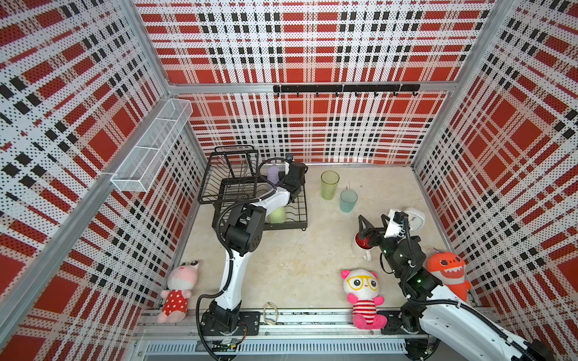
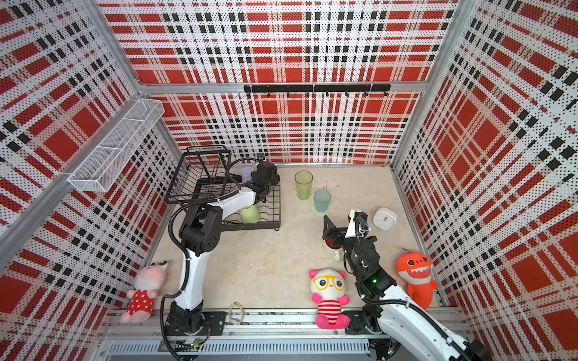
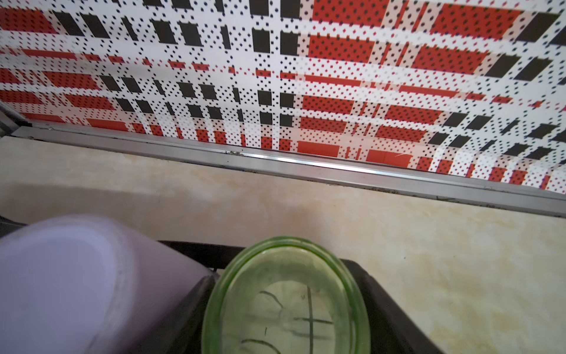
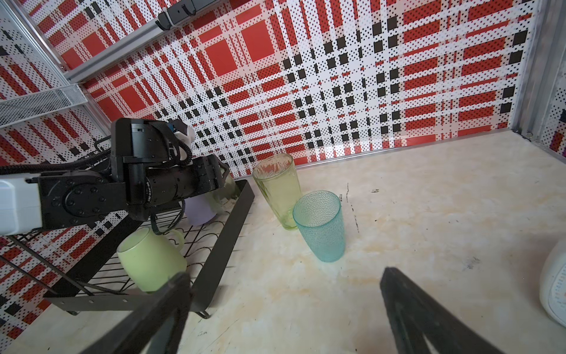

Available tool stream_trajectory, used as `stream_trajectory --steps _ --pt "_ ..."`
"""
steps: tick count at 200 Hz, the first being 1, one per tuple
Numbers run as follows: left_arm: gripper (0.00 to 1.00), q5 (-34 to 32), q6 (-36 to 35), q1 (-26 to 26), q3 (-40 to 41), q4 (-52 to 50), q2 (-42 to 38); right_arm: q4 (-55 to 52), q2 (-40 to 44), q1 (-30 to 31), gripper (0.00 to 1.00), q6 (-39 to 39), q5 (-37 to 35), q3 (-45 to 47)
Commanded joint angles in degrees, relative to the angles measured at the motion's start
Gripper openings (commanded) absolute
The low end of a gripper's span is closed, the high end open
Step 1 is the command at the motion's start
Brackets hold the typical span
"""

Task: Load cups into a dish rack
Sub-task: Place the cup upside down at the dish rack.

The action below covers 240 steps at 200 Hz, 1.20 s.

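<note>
My left gripper is going to release the bright green tumbler in the tray's back corner (image 1: 294, 183) (image 3: 292, 312) next to the lavender cup.
The black wire dish rack (image 1: 302, 218) stands at the back left. A pale green mug (image 1: 277, 215) stands upside down on the lower tray, and a lavender cup (image 1: 273, 174) stands at the tray's far end. Beside that cup, my left gripper (image 3: 284, 294) is shut on a bright green tumbler (image 3: 288, 269), seen end-on over the tray's back edge. An olive-green tumbler (image 1: 329, 185) and a teal tumbler (image 1: 348, 200) stand upright on the table. My right gripper (image 1: 372, 220) hangs open above the white mug with red inside (image 1: 356, 247), holding nothing.
A white square clock (image 1: 417, 218) lies just right of my right gripper. Plush toys sit along the front: a pink one (image 1: 179, 287), a white one with glasses (image 1: 362, 297) and an orange shark (image 1: 447, 272). A white mesh basket (image 1: 153, 147) hangs on the left wall.
</note>
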<state>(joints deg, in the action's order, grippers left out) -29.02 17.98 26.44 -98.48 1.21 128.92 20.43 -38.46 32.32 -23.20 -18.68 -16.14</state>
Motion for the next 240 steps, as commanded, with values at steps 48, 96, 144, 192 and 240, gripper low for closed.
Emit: stream_trajectory --steps 48,96,144,192,240 --pt "0.60 1.0 -0.1 0.2 -5.0 0.4 3.1 1.0 0.6 -0.3 1.00 -0.1 0.2 -1.0" --pt "0.60 0.8 -0.1 0.4 -7.5 -1.0 5.6 0.9 1.2 -0.3 1.00 0.1 0.3 -1.2" --pt "0.59 -0.5 -1.6 1.0 -7.6 -1.2 6.0 0.5 1.9 -0.3 1.00 0.1 0.2 -1.1" --pt "0.70 -0.8 -1.4 0.9 -8.7 -1.3 7.2 0.7 1.5 -0.3 1.00 0.6 0.4 -1.1" --pt "0.75 -1.2 -1.1 1.0 -7.4 -1.2 6.4 0.6 1.5 -0.3 1.00 0.7 0.6 -1.2"
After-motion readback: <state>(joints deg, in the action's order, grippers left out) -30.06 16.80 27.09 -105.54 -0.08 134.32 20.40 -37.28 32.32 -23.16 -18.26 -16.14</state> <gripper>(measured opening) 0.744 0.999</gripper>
